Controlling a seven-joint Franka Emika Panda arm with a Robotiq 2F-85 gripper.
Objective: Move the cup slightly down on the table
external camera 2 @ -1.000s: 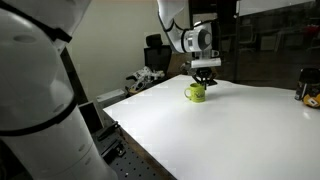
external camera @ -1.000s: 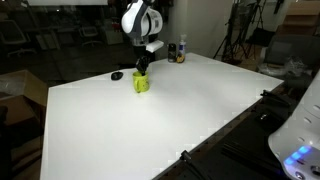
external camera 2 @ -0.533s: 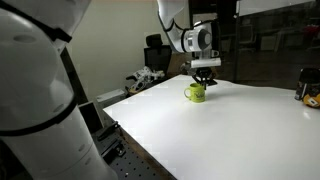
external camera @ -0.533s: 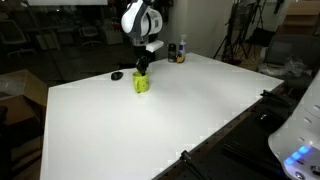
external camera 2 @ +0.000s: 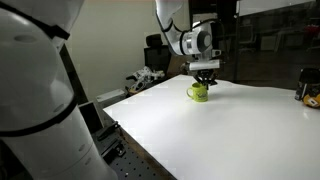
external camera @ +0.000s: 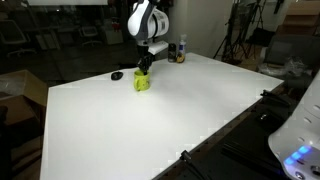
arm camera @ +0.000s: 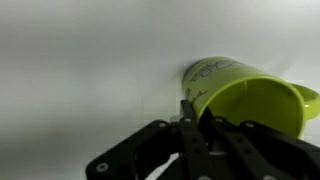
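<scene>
Next, I release the cup from my gripper on the open white table (external camera: 177,100) between the dark bottles and the near edge of the table.
The small yellow-green cup (external camera: 141,84) stands on the large white table (external camera: 170,125) near its far side, and shows in both exterior views (external camera 2: 198,93). My gripper (external camera: 142,71) comes down on it from above, also visible in an exterior view (external camera 2: 204,82). In the wrist view the gripper (arm camera: 190,112) is shut on the cup's (arm camera: 245,95) rim wall, one finger inside and one outside. The cup's handle shows at the right in the wrist view.
A small flat black object (external camera: 117,75) lies just beside the cup. Dark bottles (external camera: 180,50) stand at the table's far edge. More items (external camera 2: 308,92) sit at the far right corner. The table's dark edge (external camera: 235,125) runs along the near side.
The arm's wrist has shifted slightly sideways above the cup, and the cup has crept a little with it. The grip stays shut.
</scene>
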